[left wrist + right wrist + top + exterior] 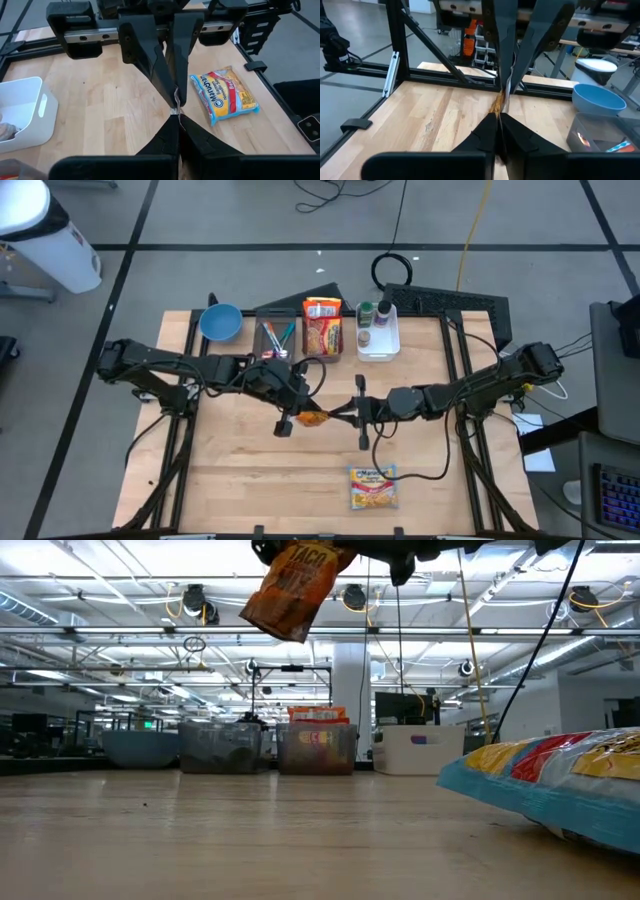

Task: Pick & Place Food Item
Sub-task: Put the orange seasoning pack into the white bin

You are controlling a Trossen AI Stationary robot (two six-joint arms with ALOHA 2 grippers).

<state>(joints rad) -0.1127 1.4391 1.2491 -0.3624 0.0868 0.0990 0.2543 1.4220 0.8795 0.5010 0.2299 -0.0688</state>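
Note:
Just the thin edge of the taco seasoning packet is in my right gripper, so it should open and take the packet deeper (497,104) before my left gripper opens.
An orange taco seasoning packet (313,418) hangs in the air above the middle of the table, between my two grippers. In the low view it shows high up, tilted (297,585). My left gripper (300,416) comes from the table's left and is shut on it. My right gripper (338,415) comes from the right and is also shut on it, fingertips facing the left gripper's. A blue and yellow ramen packet (373,487) lies flat on the table near the front edge. My left gripper pinches the packet's thin upper edge (176,102) between its two fingers, coming from the table's left and slanting down. The packet shows edge-on here and hangs clear of the table. My right gripper pinches the same packet by its upper edge (499,106) between its two fingers, coming level from the table's right. Its tips (490,127) meet the left gripper's fingers nose to nose. The packet hangs tilted below, clear of the wood.
Along the far edge stand a blue bowl (220,322), a clear bin with pens (278,337), a bin with snack packets (322,328) and a white bin with bottles (378,330). Bare wood lies under and around the grippers (240,470).

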